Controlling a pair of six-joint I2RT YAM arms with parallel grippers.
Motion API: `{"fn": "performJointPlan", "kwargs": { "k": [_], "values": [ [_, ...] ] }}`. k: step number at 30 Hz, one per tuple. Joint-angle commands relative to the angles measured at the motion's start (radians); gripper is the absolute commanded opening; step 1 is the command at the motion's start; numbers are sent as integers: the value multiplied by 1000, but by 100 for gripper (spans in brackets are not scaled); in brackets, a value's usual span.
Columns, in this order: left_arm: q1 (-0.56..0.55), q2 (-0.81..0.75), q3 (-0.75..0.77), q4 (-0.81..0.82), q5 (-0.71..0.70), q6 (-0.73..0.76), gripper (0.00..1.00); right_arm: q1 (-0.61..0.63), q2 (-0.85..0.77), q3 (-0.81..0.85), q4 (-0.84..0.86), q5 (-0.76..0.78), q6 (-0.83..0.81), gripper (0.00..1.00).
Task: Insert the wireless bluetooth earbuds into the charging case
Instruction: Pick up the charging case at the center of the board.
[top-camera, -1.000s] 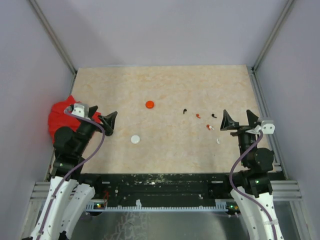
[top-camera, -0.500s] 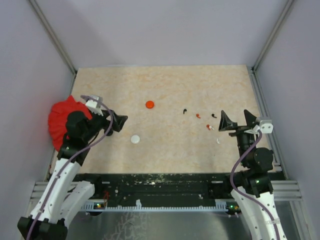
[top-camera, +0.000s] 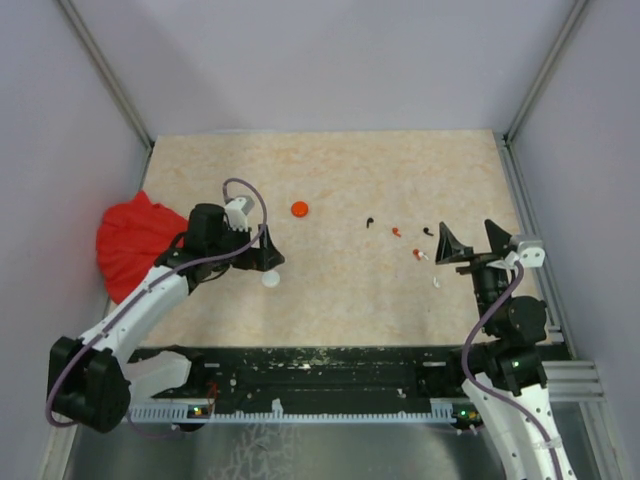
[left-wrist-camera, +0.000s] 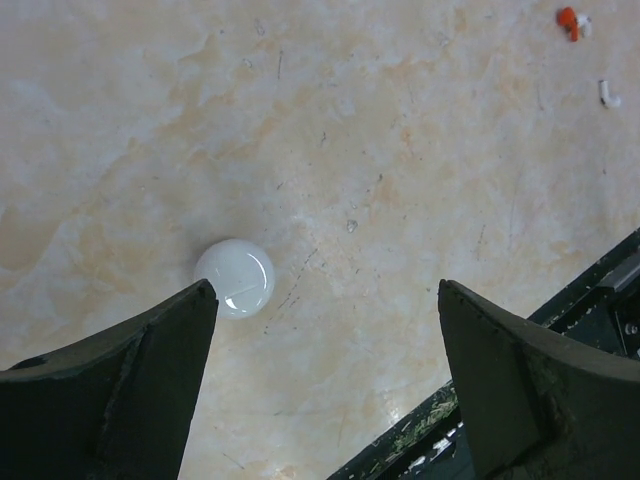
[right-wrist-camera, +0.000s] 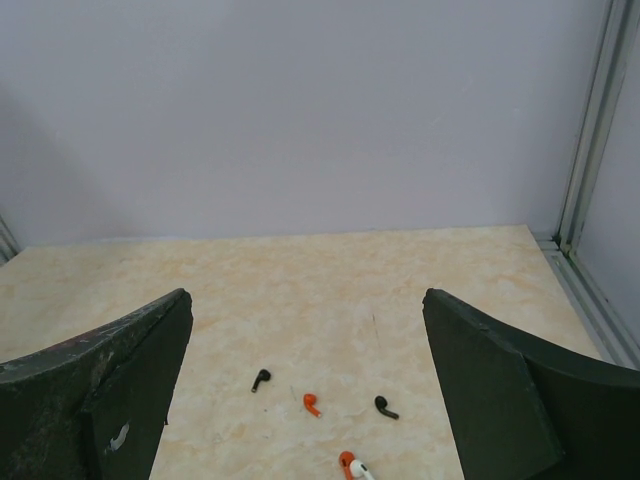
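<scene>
Next, my left gripper moves down to the round white disc and then closes on the disc's opposite sides (top-camera: 271, 279) (left-wrist-camera: 235, 279), close to the black front rail.
Several tiny earbuds lie right of centre: a black one (top-camera: 369, 222), an orange one (top-camera: 396, 232), another black one (top-camera: 428, 232), an orange and white pair touching (top-camera: 418, 255) and a white one (top-camera: 437, 283). The right wrist view shows the black (right-wrist-camera: 261, 379), orange (right-wrist-camera: 312, 404), black (right-wrist-camera: 385, 407) and paired ones (right-wrist-camera: 352, 466). My right gripper (top-camera: 463, 243) (right-wrist-camera: 306, 300) is open and empty just right of them. My left gripper (top-camera: 268, 255) (left-wrist-camera: 325, 290) is open and empty above a round white disc (top-camera: 270, 280) (left-wrist-camera: 235, 278), which sits beside its left finger (left-wrist-camera: 110, 380).
A round orange disc (top-camera: 300, 208) lies near the table's middle. A red cloth (top-camera: 130, 240) is bunched at the left edge. The black front rail (left-wrist-camera: 600, 290) runs along the near edge. Metal frame posts stand at the back corners.
My left arm has swung right from beside the red cloth to over the white disc. The right gripper has barely moved. The earbuds and discs lie where they were.
</scene>
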Motion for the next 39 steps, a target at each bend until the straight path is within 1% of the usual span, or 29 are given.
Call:
{"fn": "performJointPlan", "kwargs": {
  "k": [1,4,8,14,17,23,30,34,39],
  "values": [
    [-27,111,51,-51,-71,-31,95,27,-22,13,28,-13,9,98],
    [-28,172,46,-29,-88,-37,96,48,-24,12,27,-12,9,98],
    [-29,241,26,11,-71,-56,97,63,-26,12,26,-13,9,98],
    [-30,284,-2,39,-66,-82,97,71,-28,10,24,0,8,98],
    [-34,297,-29,57,-54,-100,97,78,-21,10,27,-2,7,98],
    [-47,301,-65,60,-83,-132,96,83,-23,6,28,15,1,98],
    [-93,285,-91,119,-67,-176,94,98,-12,3,32,17,-5,98],
    [-101,309,-89,128,-107,-179,94,99,-13,4,31,17,-6,98],
    [-103,302,-88,117,-173,-170,94,100,-14,2,31,15,-8,98]
  ]
}}
